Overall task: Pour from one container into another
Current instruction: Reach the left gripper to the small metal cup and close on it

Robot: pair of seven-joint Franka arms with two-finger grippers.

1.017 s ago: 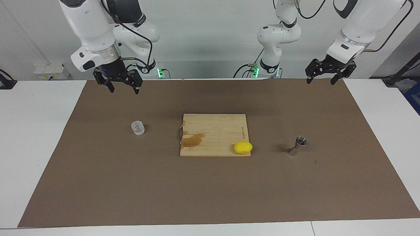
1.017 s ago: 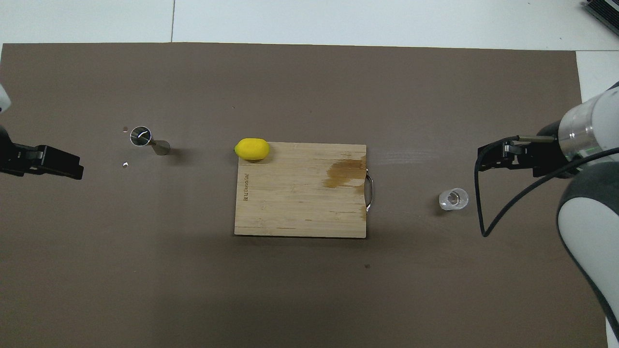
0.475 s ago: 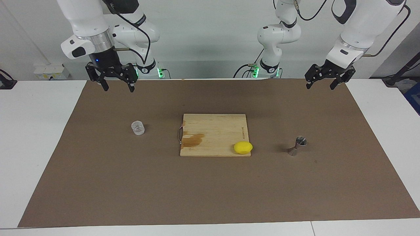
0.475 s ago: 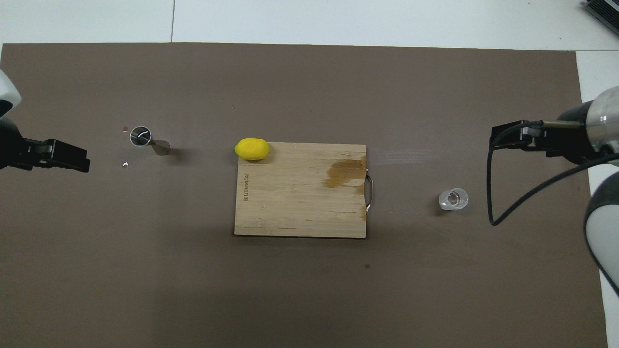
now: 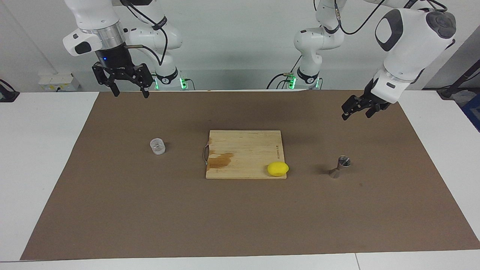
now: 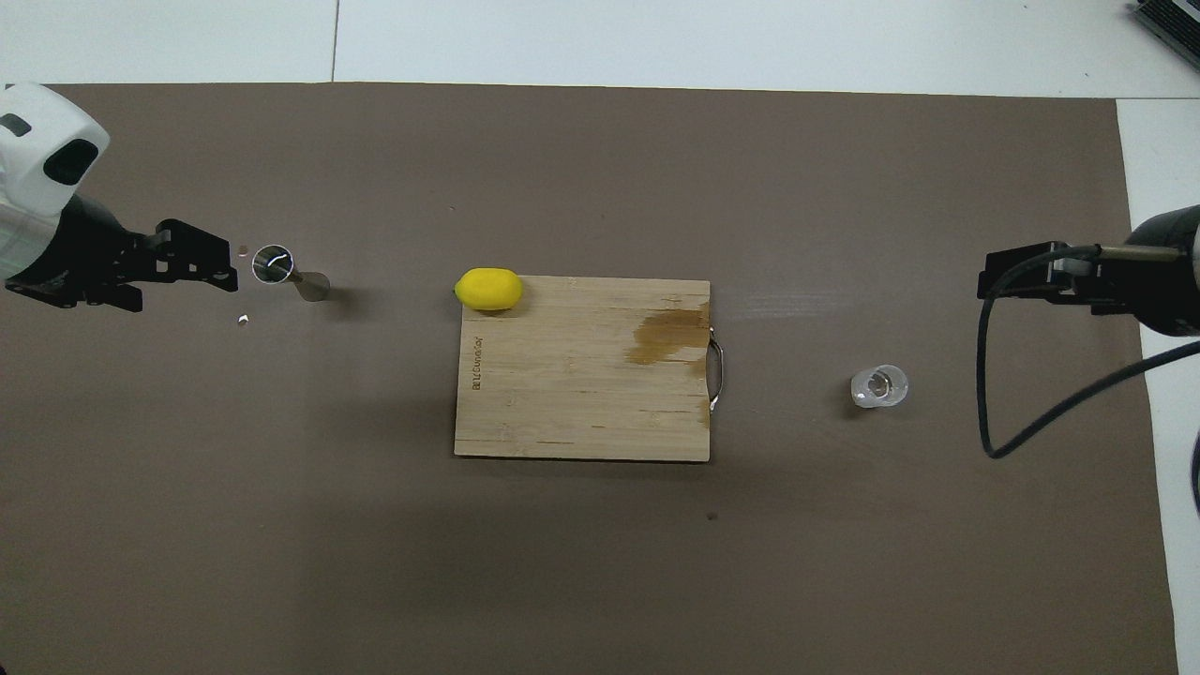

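Observation:
Next, my left gripper will go to the shiny hourglass jigger's upper half (image 6: 283, 271), just below its open top, and close there.
The clear glass cup (image 5: 157, 146) (image 6: 879, 386) stands on the brown mat toward the right arm's end. The shiny hourglass jigger (image 5: 340, 167) (image 6: 279, 269) stands upright on the mat toward the left arm's end. My left gripper (image 5: 355, 113) (image 6: 223, 273) hangs open and empty over the mat, tilted toward the jigger and clear of it. High over the mat's edge at the right arm's end, my right gripper (image 5: 128, 93) (image 6: 996, 281) is open and holds nothing, well apart from the cup.
A wooden cutting board (image 5: 243, 148) (image 6: 581, 403) with a dark stain and a metal handle lies mid-mat. A yellow lemon (image 5: 278, 168) (image 6: 488, 289) sits on its corner toward the jigger. Two tiny specks (image 6: 243, 320) lie by the jigger.
My left gripper has come down and swung in toward the jigger. My right gripper has lifted and drawn away from the cup. Cup, jigger, board and lemon have not moved.

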